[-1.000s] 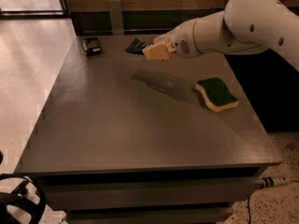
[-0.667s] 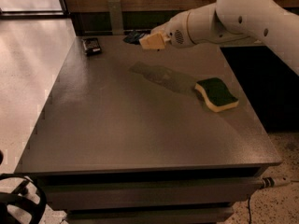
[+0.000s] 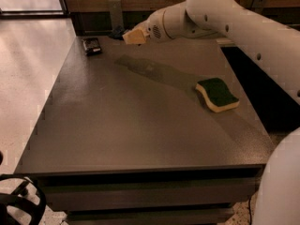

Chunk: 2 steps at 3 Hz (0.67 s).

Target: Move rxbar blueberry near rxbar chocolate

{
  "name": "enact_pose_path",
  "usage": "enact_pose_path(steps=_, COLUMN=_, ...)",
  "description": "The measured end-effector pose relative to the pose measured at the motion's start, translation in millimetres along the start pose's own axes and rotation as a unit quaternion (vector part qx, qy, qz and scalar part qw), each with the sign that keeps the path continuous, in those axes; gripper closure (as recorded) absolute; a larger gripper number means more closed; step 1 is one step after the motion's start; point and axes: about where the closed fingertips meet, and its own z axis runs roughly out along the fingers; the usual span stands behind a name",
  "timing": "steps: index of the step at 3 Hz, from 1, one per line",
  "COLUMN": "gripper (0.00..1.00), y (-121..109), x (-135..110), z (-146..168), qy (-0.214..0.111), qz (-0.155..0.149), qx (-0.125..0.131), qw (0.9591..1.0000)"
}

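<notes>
I should release the rxbar blueberry from my gripper on the grey table [image 3: 109, 47] between the rxbar chocolate and the foot of the grey post.
My gripper [image 3: 128, 35] is at the far back of the grey table [image 3: 140, 135], on the white arm that reaches in from the right. It is shut on the rxbar blueberry [image 3: 116, 32]; only a dark navy end of the bar sticks out to the left of the tan fingers [image 3: 136, 36]. It is held just above the table's back edge. The rxbar chocolate [image 3: 92, 46], a small blackish-brown packet, lies flat at the back left corner, a short way left of and slightly nearer than the gripper.
A green-and-yellow sponge [image 3: 216, 93] lies on the right side of the table. A dark wall strip and a grey post [image 3: 115, 11] stand right behind the back edge. The floor drops off at the table's left edge.
The gripper has carried the blue bar to the left and toward the back, closer to the blackish-brown packet. The sponge and the packet have not moved.
</notes>
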Motion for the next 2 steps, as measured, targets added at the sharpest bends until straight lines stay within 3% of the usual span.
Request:
enact_pose_path(steps=1, gripper=1.0, y=9, x=-2, z=26, qy=-0.013, qz=0.002, qx=0.004, qw=0.9999)
enact_pose_path(steps=2, gripper=1.0, y=10, x=17, z=51, qy=-0.033, qz=0.022, qx=0.019, qw=0.999)
